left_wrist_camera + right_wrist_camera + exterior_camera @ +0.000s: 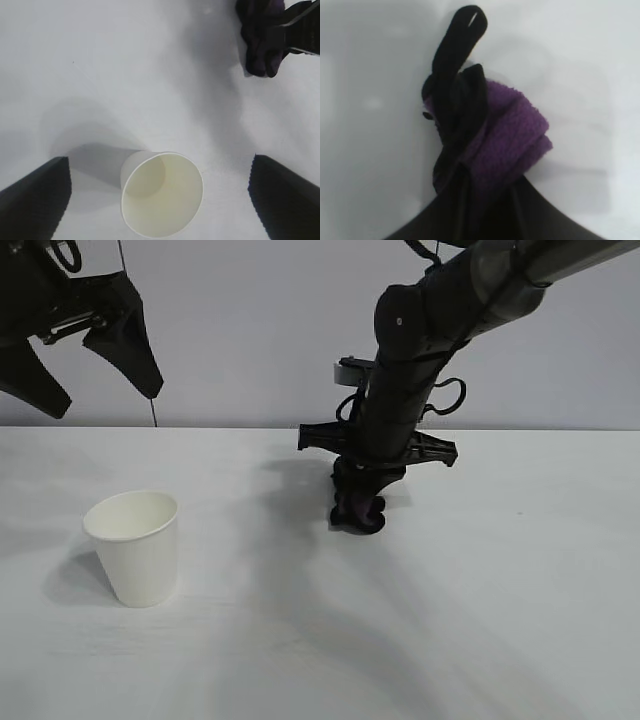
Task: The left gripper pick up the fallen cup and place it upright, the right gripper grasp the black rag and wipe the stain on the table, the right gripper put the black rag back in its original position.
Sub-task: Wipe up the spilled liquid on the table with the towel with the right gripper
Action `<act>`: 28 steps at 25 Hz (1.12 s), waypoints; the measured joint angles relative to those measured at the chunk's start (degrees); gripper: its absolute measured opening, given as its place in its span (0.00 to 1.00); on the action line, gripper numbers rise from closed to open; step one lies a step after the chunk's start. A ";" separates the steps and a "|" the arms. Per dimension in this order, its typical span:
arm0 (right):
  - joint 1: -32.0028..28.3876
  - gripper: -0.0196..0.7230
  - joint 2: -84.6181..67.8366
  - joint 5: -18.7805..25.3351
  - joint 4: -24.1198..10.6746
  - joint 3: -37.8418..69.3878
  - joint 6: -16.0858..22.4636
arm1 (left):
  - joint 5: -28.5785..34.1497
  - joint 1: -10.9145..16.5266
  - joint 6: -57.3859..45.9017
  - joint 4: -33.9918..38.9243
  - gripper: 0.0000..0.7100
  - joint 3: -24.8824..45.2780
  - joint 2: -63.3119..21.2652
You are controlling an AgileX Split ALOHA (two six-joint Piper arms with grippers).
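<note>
I will have my right gripper release the black rag on the bare tabletop (pixel 367 524), at the spot that lies just in front of its fingers.
The white paper cup (pixel 134 545) stands upright on the table (pixel 500 600) at the left; it also shows in the left wrist view (pixel 162 192). My left gripper (pixel 95 380) hangs open and empty high above the cup, its fingers (pixel 37 197) spread wide to either side of it. My right gripper (pixel 362 485) points down at the table's middle, shut on the black rag (pixel 358 512), which touches the tabletop. In the right wrist view the rag (pixel 512 132) bulges purple and black out of the closed gripper (pixel 485 200). No stain shows in any view.
The right arm (pixel 440 310) slants down from the upper right with looping cables. A grey wall stands behind the table's far edge. The rag and right gripper also show far off in the left wrist view (pixel 260 40).
</note>
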 joint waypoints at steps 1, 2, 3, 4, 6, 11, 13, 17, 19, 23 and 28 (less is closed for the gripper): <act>0.41 0.17 0.00 0.00 -0.06 0.00 -0.17 | 0.00 0.00 0.00 0.00 0.98 0.00 0.00; 0.97 0.17 0.00 0.09 -0.06 0.00 -0.39 | 0.00 0.00 0.00 0.00 0.98 0.00 0.00; 1.71 0.17 0.00 0.29 0.01 0.00 -0.73 | 0.00 0.00 0.00 0.00 0.98 0.00 0.00; 2.96 0.17 0.00 0.34 0.36 0.00 -1.03 | 0.00 0.00 0.00 0.00 0.98 0.00 0.00; 6.08 0.17 0.00 0.41 1.47 0.00 -1.44 | 0.00 0.00 0.00 0.00 0.98 0.00 0.00; 12.98 0.17 0.22 0.41 3.15 0.00 -1.56 | 0.00 0.00 0.00 0.00 0.98 0.00 0.00; 12.90 0.17 0.22 0.35 2.97 0.00 -1.63 | 0.00 0.00 0.00 0.00 0.98 0.00 0.00; 10.18 0.17 0.22 1.74 1.33 0.00 -1.49 | 0.00 0.00 0.00 0.02 0.98 0.00 0.00; 7.37 0.17 0.06 3.16 0.76 -0.15 -1.49 | 0.13 0.00 0.00 0.02 0.98 0.00 0.00; 3.12 0.17 -1.06 6.90 0.27 -0.11 -1.59 | 0.20 0.00 0.00 0.02 0.98 0.00 0.00; 2.01 0.26 -5.57 13.33 1.48 1.03 -4.79 | 0.36 0.00 0.00 0.02 0.98 0.00 0.00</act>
